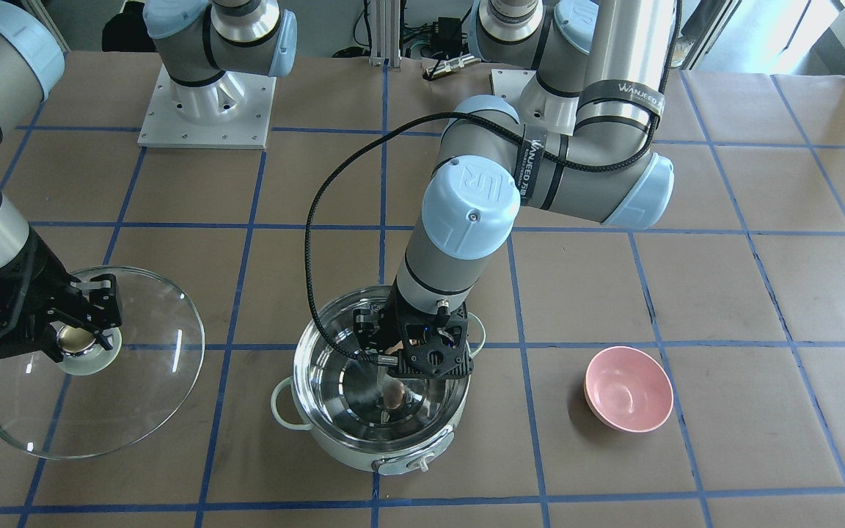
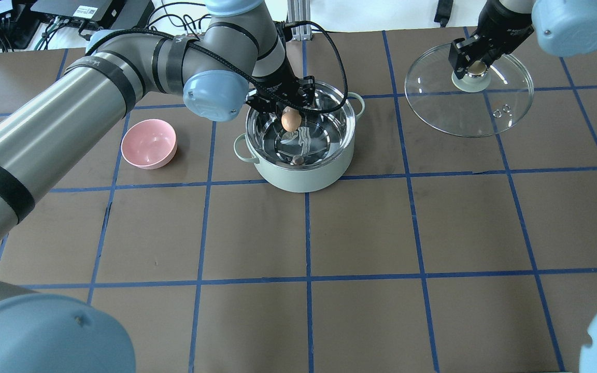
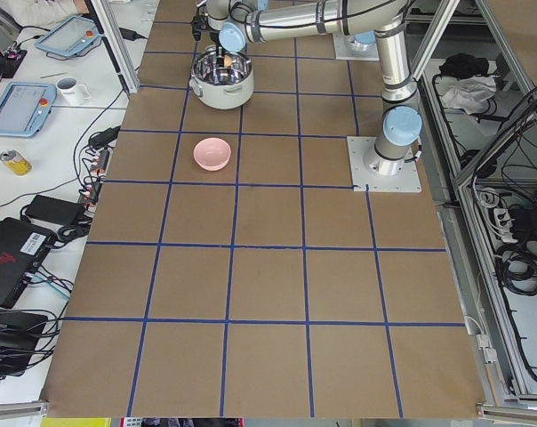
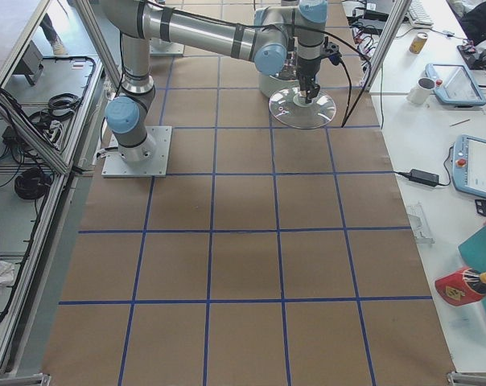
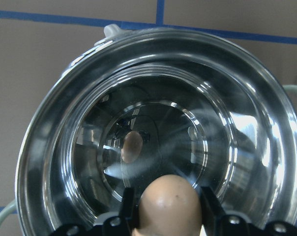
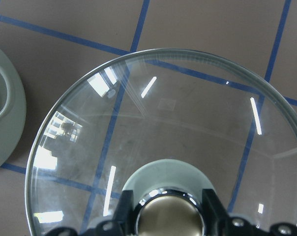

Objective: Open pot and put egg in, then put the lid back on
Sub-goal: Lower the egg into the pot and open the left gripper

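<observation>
The robot's left gripper needs to release the tan egg near the middle of the pot's shiny steel bottom [image 1: 386, 391] [image 5: 156, 148].
The pot [image 2: 298, 182] stands open, its steel inside bare apart from reflections. My left gripper [image 2: 291, 113] is shut on the tan egg [image 2: 291, 121] and holds it over the middle of the pot's opening, above the bottom. The left wrist view shows the egg [image 5: 170, 206] between both fingers over the pot. My right gripper [image 2: 476, 66] is shut on the beige knob of the glass lid [image 2: 485, 116], away from the pot on its right. The lid [image 6: 188, 123] fills the right wrist view.
A small pink bowl [image 2: 149, 143] sits on the table left of the pot. The pot's control knob [image 1: 422, 462] faces the far side. Blue tape lines grid the brown table. The left arm's black cable arcs over the pot's far rim.
</observation>
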You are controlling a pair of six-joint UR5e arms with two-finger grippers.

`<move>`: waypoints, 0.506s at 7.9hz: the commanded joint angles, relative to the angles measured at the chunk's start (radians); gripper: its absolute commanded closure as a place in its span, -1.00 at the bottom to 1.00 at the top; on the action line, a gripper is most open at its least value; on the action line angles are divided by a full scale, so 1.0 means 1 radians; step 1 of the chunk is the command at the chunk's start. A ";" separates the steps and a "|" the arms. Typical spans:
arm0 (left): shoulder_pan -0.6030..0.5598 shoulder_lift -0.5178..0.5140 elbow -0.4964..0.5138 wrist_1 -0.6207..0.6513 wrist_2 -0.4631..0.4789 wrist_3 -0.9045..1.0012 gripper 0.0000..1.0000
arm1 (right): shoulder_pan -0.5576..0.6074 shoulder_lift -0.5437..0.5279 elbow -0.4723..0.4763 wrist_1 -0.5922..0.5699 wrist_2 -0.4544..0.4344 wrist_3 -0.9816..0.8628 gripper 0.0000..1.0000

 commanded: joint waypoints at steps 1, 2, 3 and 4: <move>-0.002 -0.076 -0.001 0.081 0.004 0.025 0.24 | 0.000 0.000 0.000 -0.002 0.000 0.002 1.00; -0.002 -0.080 -0.001 0.082 0.010 0.028 0.25 | 0.000 0.000 0.000 -0.004 0.000 0.008 1.00; -0.002 -0.084 -0.001 0.082 0.010 0.025 0.25 | 0.000 0.000 0.000 -0.004 0.002 0.009 1.00; -0.002 -0.096 -0.001 0.088 0.013 0.024 0.25 | 0.000 0.000 0.000 -0.002 0.000 0.002 1.00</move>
